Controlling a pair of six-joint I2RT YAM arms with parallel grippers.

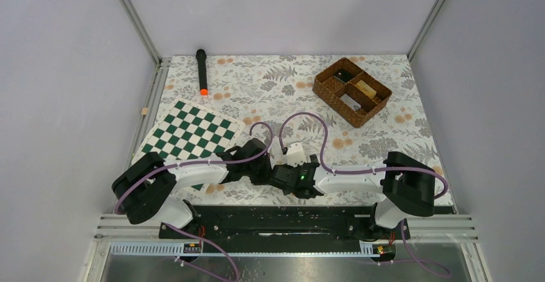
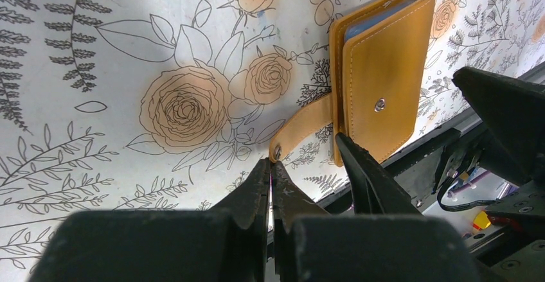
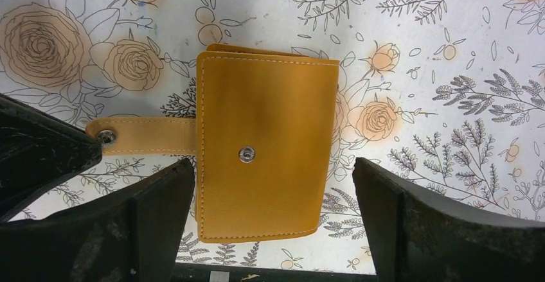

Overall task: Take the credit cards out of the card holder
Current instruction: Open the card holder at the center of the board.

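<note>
My left gripper should open its shut fingers, which only meet the strap's snap end, and take more of the strap [image 2: 295,130] before I open the card holder.
The orange-tan card holder [image 3: 263,147] lies folded on the floral cloth, its strap [image 3: 144,135] unsnapped and stretched out to the left. A light blue card edge [image 2: 379,22] peeks out at its open end; the other credit cards are hidden inside. My right gripper [image 3: 271,166] is open, one finger on each side of the holder's near half. My left gripper [image 2: 271,163] is shut, its tips against the strap's snap end [image 2: 277,150]; I cannot tell if it pinches the strap. In the top view both wrists meet at the table's front middle and hide the holder.
A brown wicker compartment basket [image 1: 352,91] stands at the back right. A green-and-white checkered board [image 1: 189,134] lies at the left, and a black stick with an orange tip [image 1: 202,71] behind it. The table's black front rail [image 3: 257,272] runs just below the holder.
</note>
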